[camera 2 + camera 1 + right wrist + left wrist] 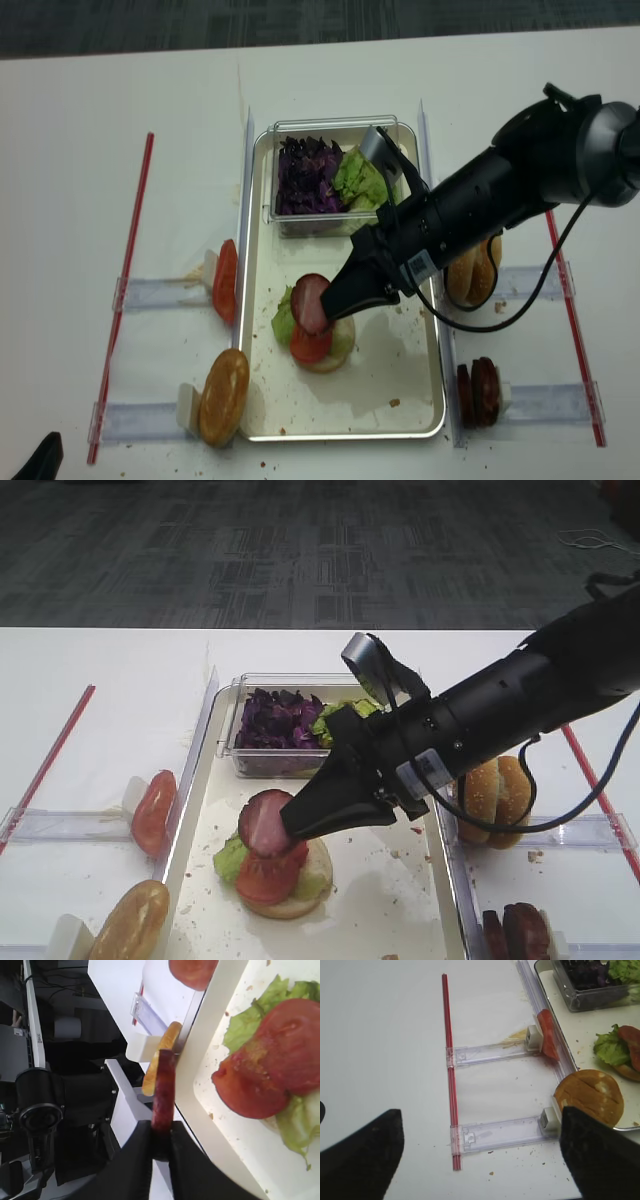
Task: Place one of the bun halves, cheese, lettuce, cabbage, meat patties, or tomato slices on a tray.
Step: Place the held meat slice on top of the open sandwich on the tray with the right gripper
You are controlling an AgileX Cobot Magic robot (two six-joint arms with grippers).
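Next, my right gripper lowers the meat patty and sets it down on the tomato slice at the stack's near side (316, 331) (247, 1085).
My right gripper (287, 830) is shut on a dark reddish meat patty (262, 820), held on edge (164, 1085) just above a stack on the tray (385, 890). The stack is a bun half (305, 898) with lettuce (229, 858) and a tomato slice (268, 876) on top. In the right wrist view the tomato slice (280, 1070) lies to the right of the patty. My left gripper (480, 1130) stands open over the bare table beside a clear rack (500, 1132), nothing between its fingers (367, 1160).
A clear tub (262, 762) at the tray's far end holds cabbage (278, 718) and lettuce (335, 720). The left racks carry a tomato slice (153, 810) and a bun half (130, 920); the right racks carry bun halves (495, 790) and meat patties (515, 930). Red strips (45, 765) border the table.
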